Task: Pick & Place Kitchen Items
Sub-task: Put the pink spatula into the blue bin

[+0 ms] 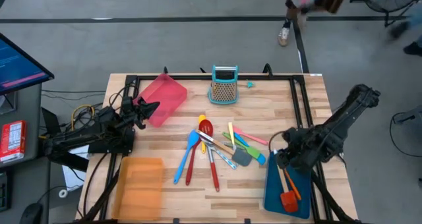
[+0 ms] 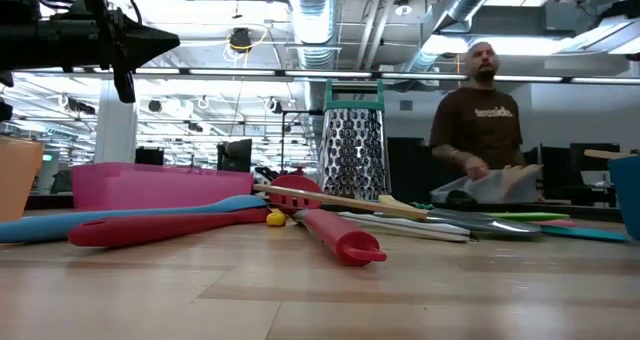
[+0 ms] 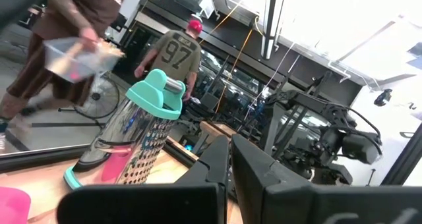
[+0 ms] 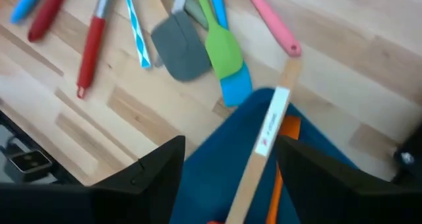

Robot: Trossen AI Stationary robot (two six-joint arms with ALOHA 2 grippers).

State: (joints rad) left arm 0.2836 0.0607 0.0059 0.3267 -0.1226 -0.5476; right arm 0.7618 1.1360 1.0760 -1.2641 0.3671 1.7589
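Note:
The pink utensil is beside the green spatula. My right gripper goes to it next and closes on the middle of its handle (image 1: 256, 138) (image 4: 269, 14).
The kitchen items lie in a loose pile (image 1: 217, 148) at the table's middle: blue and red spoons, a red-handled piece, and grey (image 4: 181, 49), green (image 4: 221, 46) and blue spatulas. On the blue tray (image 1: 275, 194) at the near right lie an orange spatula (image 1: 289, 199) and a wooden-handled utensil (image 4: 264, 138). The handle end of that utensil pokes over the tray's far rim. My right gripper (image 4: 229, 145) hangs open above the tray's far end, a finger on either side of the wooden handle, apart from it. My left gripper (image 1: 150, 109) is shut, raised at the table's left.
A teal box grater (image 1: 224, 85) stands at the far middle edge. A pink tray (image 1: 163, 99) sits at the far left below my left gripper, and an orange tray (image 1: 140, 184) at the near left. A person (image 2: 480, 120) carries a container beyond the far edge.

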